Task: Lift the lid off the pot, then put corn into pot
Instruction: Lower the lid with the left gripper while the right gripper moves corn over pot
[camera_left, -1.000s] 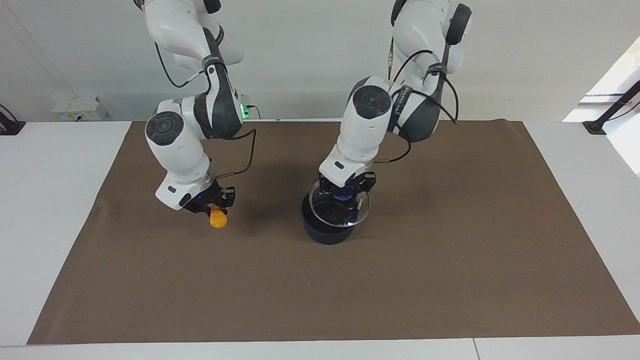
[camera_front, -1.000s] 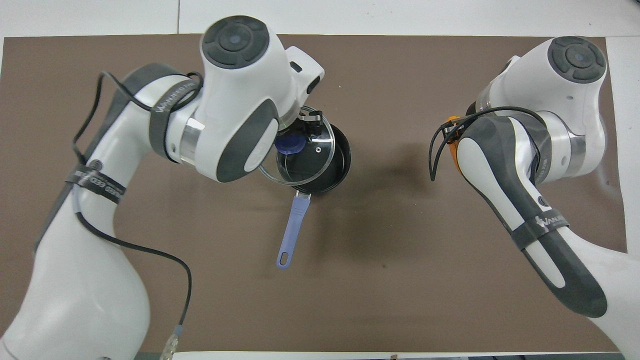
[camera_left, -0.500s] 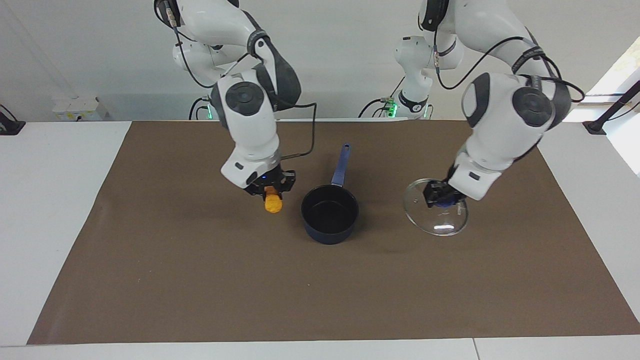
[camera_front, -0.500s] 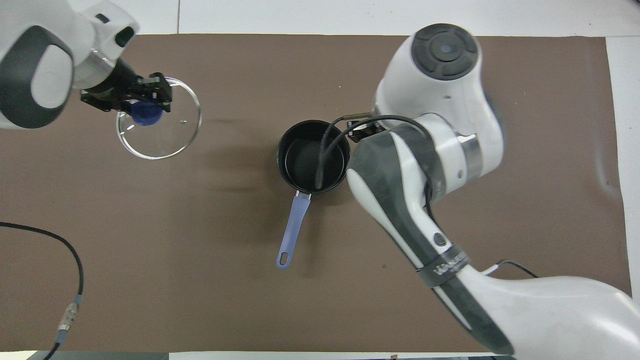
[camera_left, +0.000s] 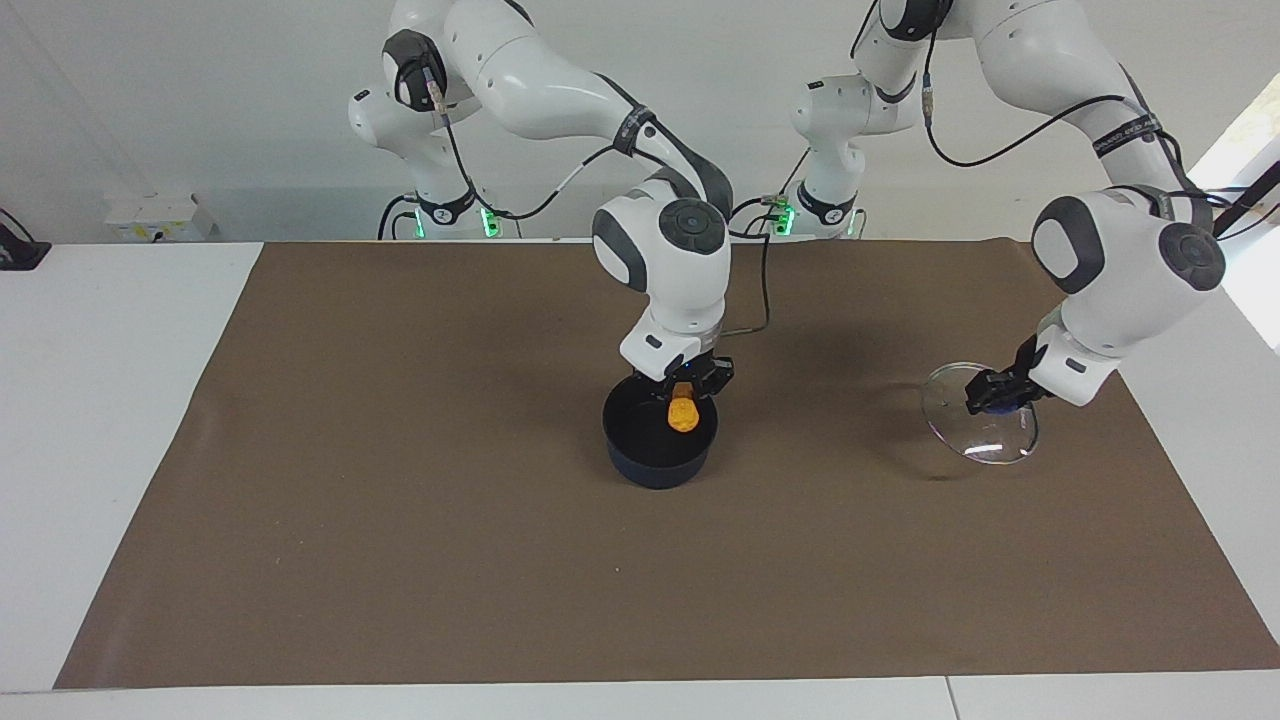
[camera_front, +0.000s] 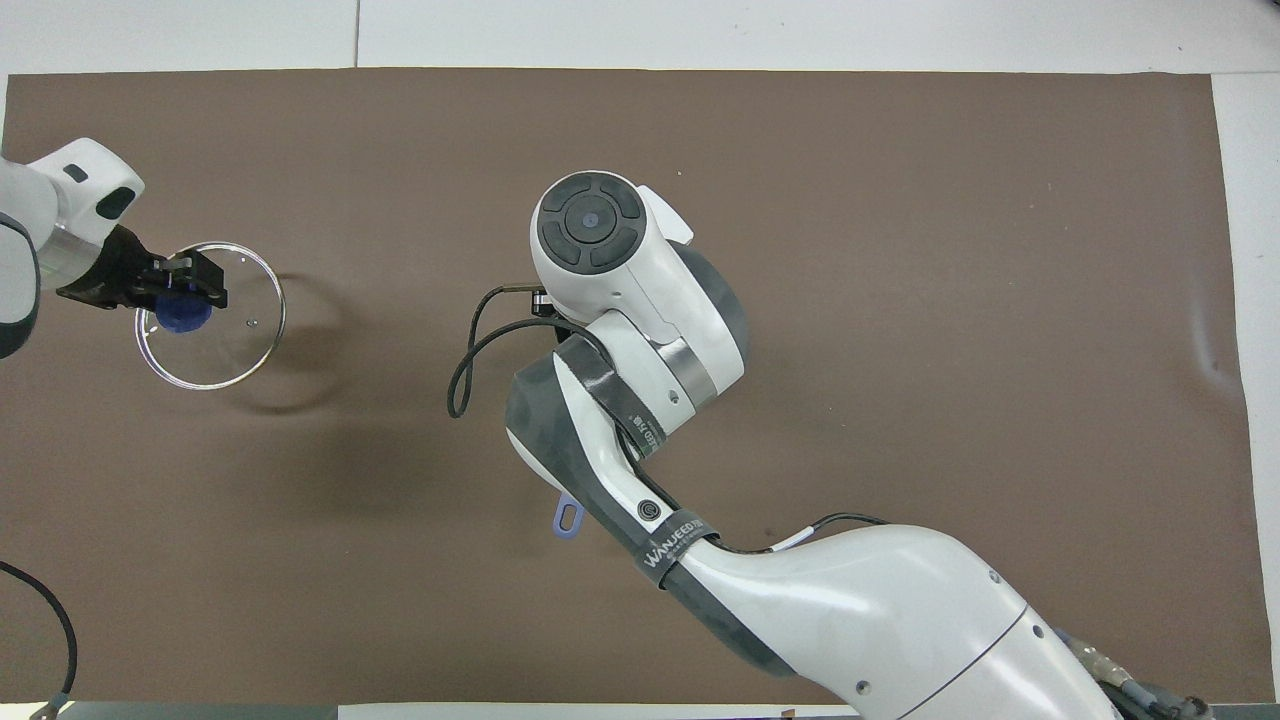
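Next, my left gripper sets the glass lid down and releases it on the brown mat (camera_front: 257, 343) under its rim nearest the pot.
The dark blue pot (camera_left: 650, 465) stands open at the middle of the mat. My right gripper (camera_left: 685, 395) is shut on the orange corn (camera_left: 683, 414) and holds it level, one end toward the facing camera, just over the pot's black inside. In the overhead view the right arm covers the pot and the corn; only the handle's tip (camera_front: 567, 518) shows. My left gripper (camera_left: 995, 400) is shut on the blue knob of the glass lid (camera_left: 990, 442), which hangs tilted low over the mat toward the left arm's end. The lid's edge is clear of the mat. The left gripper (camera_front: 185, 298) and the lid (camera_front: 232, 342) also show in the overhead view.
A brown mat (camera_left: 400, 520) covers most of the white table (camera_left: 110, 420). Cables hang from both arms.
My right gripper has carried the corn from beside the pot to over its opening. My left gripper has carried the lid farther toward the left arm's end and lower.
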